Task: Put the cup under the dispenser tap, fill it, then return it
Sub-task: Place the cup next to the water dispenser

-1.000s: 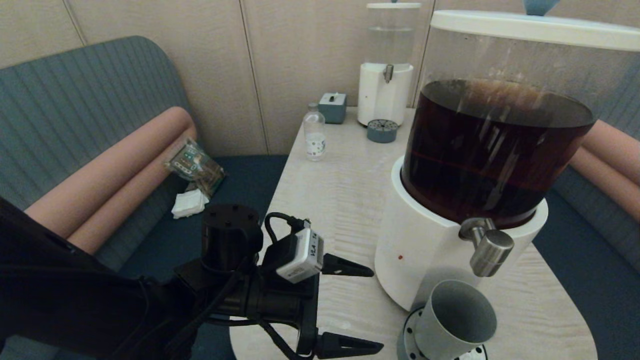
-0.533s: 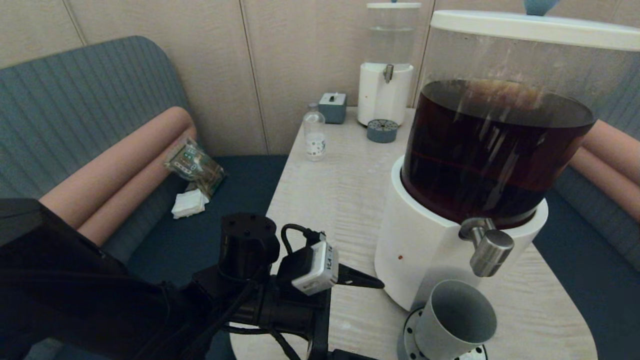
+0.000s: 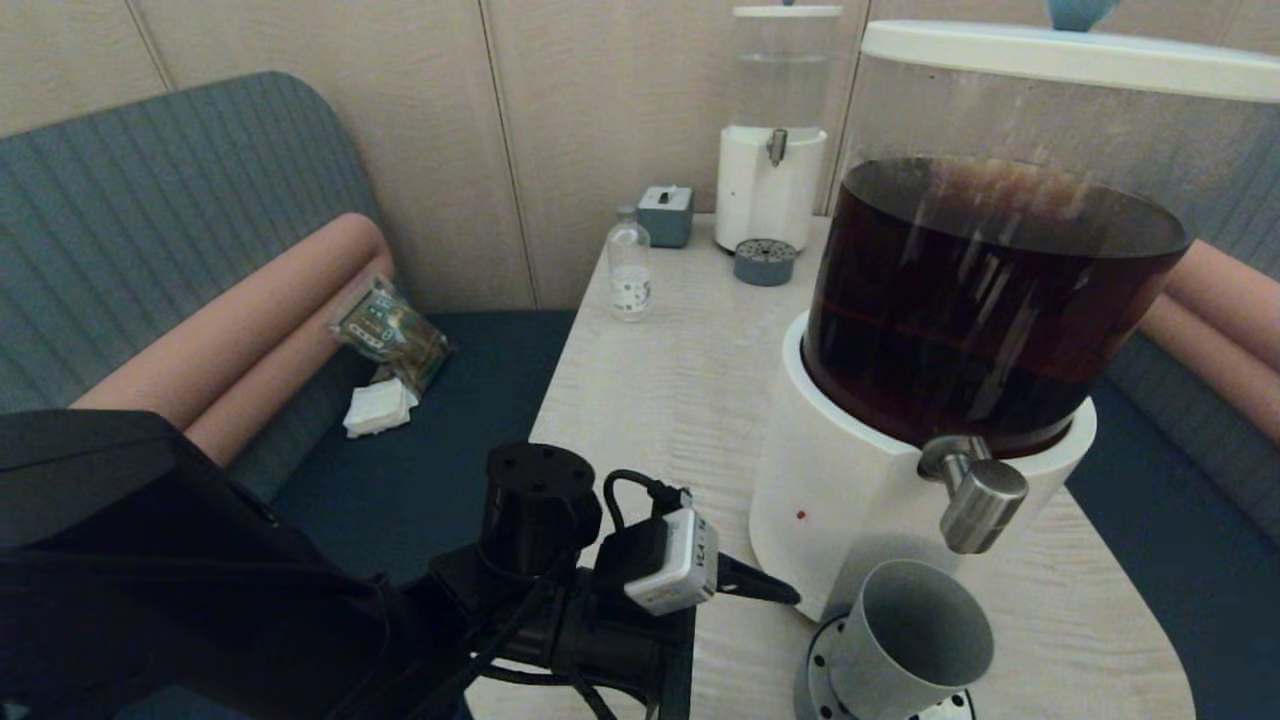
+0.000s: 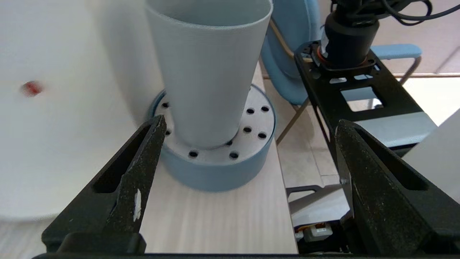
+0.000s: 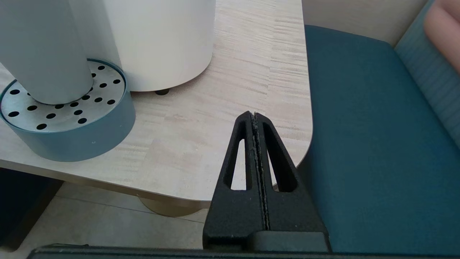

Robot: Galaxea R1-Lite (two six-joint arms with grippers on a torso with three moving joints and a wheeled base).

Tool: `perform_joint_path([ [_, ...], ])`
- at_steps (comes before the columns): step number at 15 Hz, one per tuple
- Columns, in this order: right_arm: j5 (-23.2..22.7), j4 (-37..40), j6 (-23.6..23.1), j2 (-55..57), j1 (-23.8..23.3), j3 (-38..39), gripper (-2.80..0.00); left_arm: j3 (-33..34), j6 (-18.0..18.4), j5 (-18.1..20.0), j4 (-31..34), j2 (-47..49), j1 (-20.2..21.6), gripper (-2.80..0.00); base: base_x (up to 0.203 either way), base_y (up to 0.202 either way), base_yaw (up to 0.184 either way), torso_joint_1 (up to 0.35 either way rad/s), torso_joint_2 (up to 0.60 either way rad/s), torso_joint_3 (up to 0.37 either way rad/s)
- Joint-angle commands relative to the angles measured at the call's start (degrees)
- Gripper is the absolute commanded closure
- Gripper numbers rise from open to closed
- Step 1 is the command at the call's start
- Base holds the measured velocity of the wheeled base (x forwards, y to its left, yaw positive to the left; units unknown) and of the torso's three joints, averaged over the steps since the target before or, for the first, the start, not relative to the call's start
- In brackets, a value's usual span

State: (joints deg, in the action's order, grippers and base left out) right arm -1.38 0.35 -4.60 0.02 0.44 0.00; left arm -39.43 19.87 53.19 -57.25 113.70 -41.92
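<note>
The robot's left gripper will close around the lower body (image 3: 855, 673) (image 4: 205, 97) of the grey cup, well below the cup's rim and just above the drip tray.
The grey cup (image 3: 905, 640) stands upright on the round perforated drip tray (image 3: 815, 665), below the brushed-steel dispenser tap (image 3: 975, 495) of the large dispenser (image 3: 850, 500) with dark liquid. My left gripper (image 4: 250, 122) is open wide at the table's near edge, to the left of the cup. One of its fingers (image 3: 760, 588) shows in the head view. In the left wrist view the cup (image 4: 208, 72) stands ahead of the fingertips, not between them, and one tip is beside the tray (image 4: 215, 176). My right gripper (image 5: 251, 117) is shut and empty, low by the table's near right corner.
At the table's far end stand a smaller clear-liquid dispenser (image 3: 770, 180), its small tray (image 3: 765, 262), a grey box (image 3: 665, 215) and a clear bottle (image 3: 630, 270). A snack packet (image 3: 390, 330) and a tissue (image 3: 378, 408) lie on the sofa to the left.
My left arm has moved right and nearer the camera, towards the cup, still open. Its lower finger has dropped out of the head view. The cup has stayed in place.
</note>
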Motion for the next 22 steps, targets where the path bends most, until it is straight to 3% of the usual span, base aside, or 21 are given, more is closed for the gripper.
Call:
perform_joint_path([
  [1, 0.0, 0.0, -0.1, -0.5, 0.1, 0.5, 0.0, -1.3, 0.0, 0.2, -0.2, 1.7, -1.2, -2.8, 0.0, 0.0, 0.0, 0.0, 0.0, 0.0],
  [12, 0.0, 0.0, -0.1, -0.5, 0.0, 0.5, 0.0, -5.0, -0.8, -1.5, -0.3, 5.6, -3.8, -2.8, 0.0, 0.0, 0.0, 0.0, 0.0, 0.0],
  [22, 0.0, 0.0, -0.1, -0.5, 0.0, 0.5, 0.0, -7.9, -0.8, -6.7, -0.5, 7.7, -5.0, -2.8, 0.0, 0.0, 0.0, 0.0, 0.0, 0.0],
])
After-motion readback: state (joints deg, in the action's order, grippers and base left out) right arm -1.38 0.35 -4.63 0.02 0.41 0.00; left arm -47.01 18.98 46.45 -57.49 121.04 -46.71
